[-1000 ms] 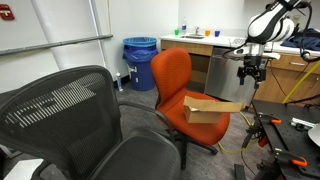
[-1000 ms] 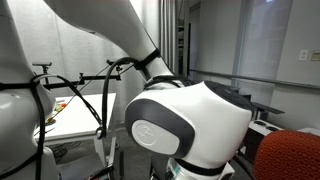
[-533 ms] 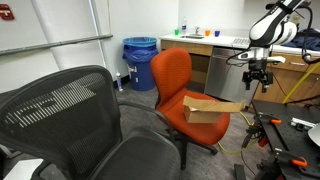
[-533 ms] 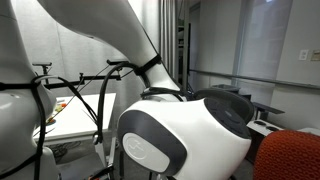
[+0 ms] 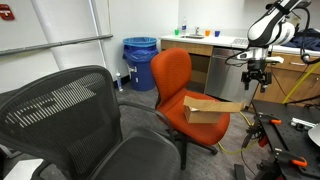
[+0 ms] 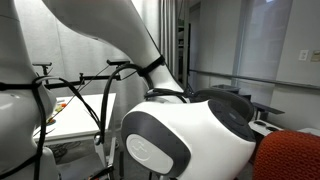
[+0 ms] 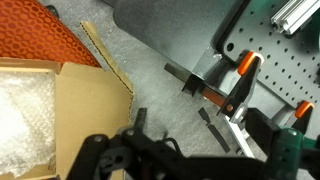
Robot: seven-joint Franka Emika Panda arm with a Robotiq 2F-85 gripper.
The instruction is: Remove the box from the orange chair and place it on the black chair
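The robot's gripper will next move to the outer edge of the cardboard box's open flap [image 5: 240, 104] [image 7: 131, 104], the one that sticks out towards the arm, and close there.
The tan cardboard box [image 5: 205, 108] lies on the seat of the orange chair [image 5: 172, 75], flaps open. The black chair [image 5: 70, 110] with its mesh back fills the near left. My gripper [image 5: 256, 84] hangs open and empty in the air to the right of the orange chair, above the box's level and apart from it. In the wrist view the open box [image 7: 60, 110] with bubble wrap inside lies at the left, the orange chair's seat [image 7: 45, 35] is at the top left, and my gripper's dark fingers [image 7: 195, 160] are over the grey floor. An exterior view shows a piece of the orange chair [image 6: 290, 160].
A blue bin [image 5: 140, 62] stands behind the orange chair, with a wooden counter [image 5: 215, 55] along the back wall. Orange-handled clamps [image 7: 240, 85] and a perforated plate [image 7: 290, 60] lie below the gripper. The arm's white body [image 6: 190, 135] blocks much of an exterior view.
The gripper has shifted slightly to the right, away from the orange chair, over the last second. The box and both chairs have not moved.
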